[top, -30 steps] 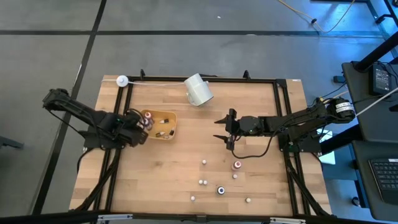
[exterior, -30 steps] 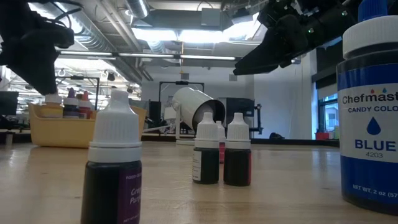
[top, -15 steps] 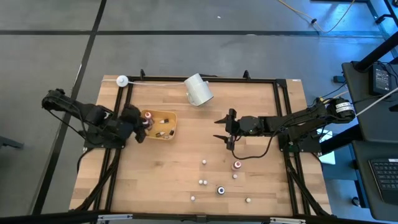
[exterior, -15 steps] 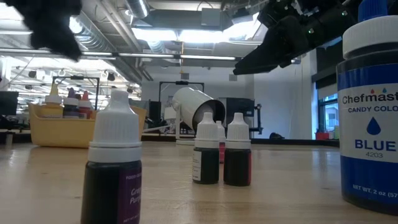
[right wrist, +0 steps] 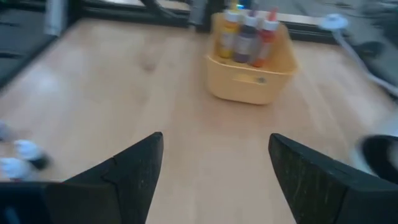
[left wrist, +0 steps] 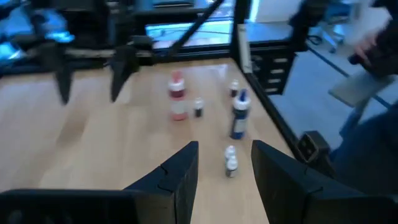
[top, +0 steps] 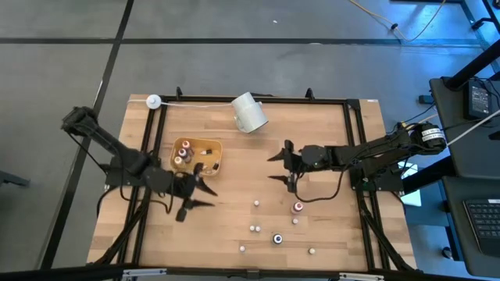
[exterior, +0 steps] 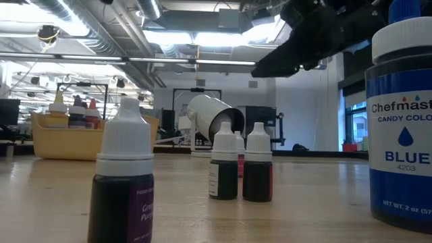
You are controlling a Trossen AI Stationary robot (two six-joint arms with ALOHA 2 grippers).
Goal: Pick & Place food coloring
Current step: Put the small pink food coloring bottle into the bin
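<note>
Next, the right gripper closes on the white cap (top: 256,203) of the lone food coloring bottle just beyond the close pair, toward the white cup.
Several tiny food coloring bottles stand upright on the table's near right part, among them a red-capped one (top: 298,207) and a blue-capped one (top: 277,238). In the low view a purple bottle (exterior: 125,182) and a pair (exterior: 241,165) stand close to the camera. More bottles (right wrist: 247,30) stand in the yellow tray (top: 197,156). My left gripper (top: 200,198) hovers open just near of the tray; in its wrist view, bottles (left wrist: 230,160) lie ahead of it (left wrist: 224,171). My right gripper (top: 273,167) hangs open above mid-table, facing the tray (right wrist: 252,74).
A big white cup (top: 249,112) lies on its side by the far edge, its mouth showing in the low view (exterior: 226,125). A white knob with a cord (top: 154,101) sits at the far left corner. Bare wood lies between the tray and the loose bottles.
My left gripper has risen from the tray's left side and swung toward the near edge and rightward, passing the tray toward the loose bottles. The bottles in the tray stay standing where they were.
</note>
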